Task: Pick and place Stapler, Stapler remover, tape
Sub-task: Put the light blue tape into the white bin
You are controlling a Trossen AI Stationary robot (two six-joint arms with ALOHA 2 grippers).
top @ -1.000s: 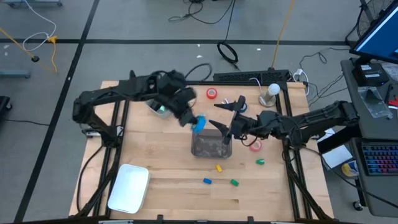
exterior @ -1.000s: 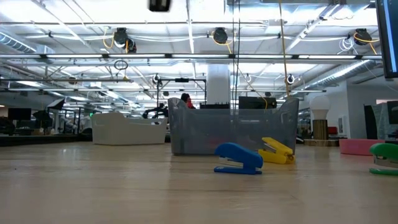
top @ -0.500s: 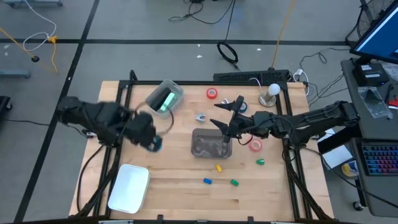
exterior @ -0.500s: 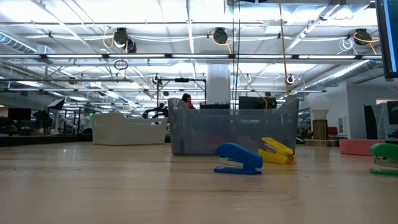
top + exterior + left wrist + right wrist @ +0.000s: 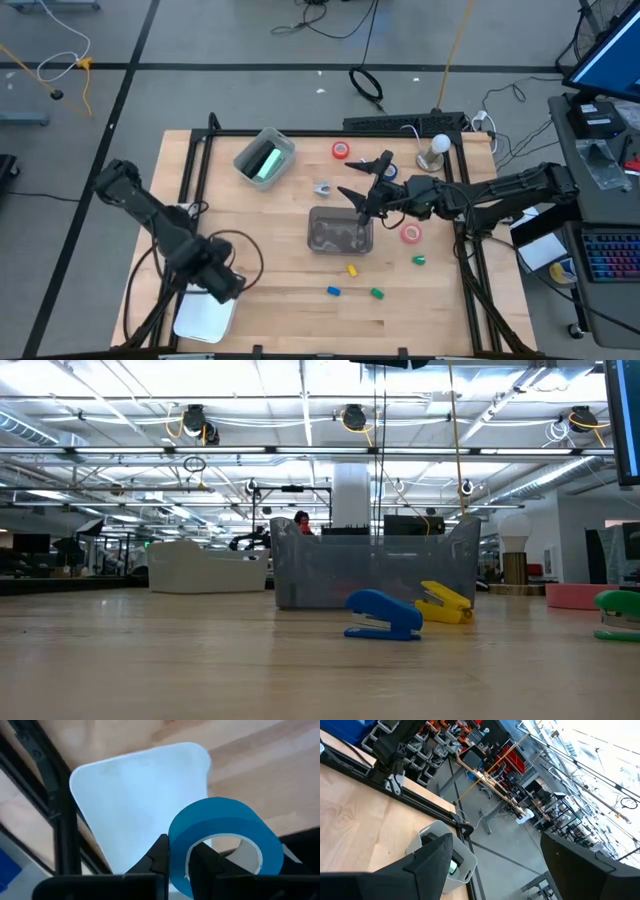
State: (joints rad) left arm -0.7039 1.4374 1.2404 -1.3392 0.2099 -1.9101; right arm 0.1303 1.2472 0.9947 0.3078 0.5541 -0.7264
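Observation:
My left gripper should release the roll of blue tape on the far part of the white tray (image 5: 224, 291) (image 5: 176, 800).
My left gripper (image 5: 227, 285) is at the table's near-left, over the white tray (image 5: 200, 315), shut on a blue tape roll (image 5: 225, 837); the tray (image 5: 135, 805) shows beneath it in the left wrist view. My right gripper (image 5: 366, 183) hangs open just beyond the far wall of the clear bin (image 5: 340, 230), touching nothing. A red tape roll (image 5: 341, 150) lies flat near the far edge, a pink-red one (image 5: 411, 233) right of the bin. A small grey remover (image 5: 322, 188) lies left of the right gripper. Small blue (image 5: 383, 615), yellow (image 5: 443, 603) and green (image 5: 617, 610) staplers rest on the table. My left gripper holds the blue tape roll by its ring wall (image 5: 178, 851). One finger (image 5: 201, 862) is inside the hollow centre and the other (image 5: 161, 857) is outside, with the wall pinched between them. The roll is lifted over the white tray and sticks out beyond the fingertips.
A second clear container (image 5: 263, 160) with a green thing in it stands at the far left. A white bulb-shaped object (image 5: 435, 148) is at the far right. Black frame bars (image 5: 190, 180) run along the table's sides. Bare wood lies between the tray and the staplers.
My left arm has swung from beside the clear bin at the table's middle toward the near-left, carrying the blue tape roll, and now holds it over the white tray. My right gripper has stayed open above the bin.

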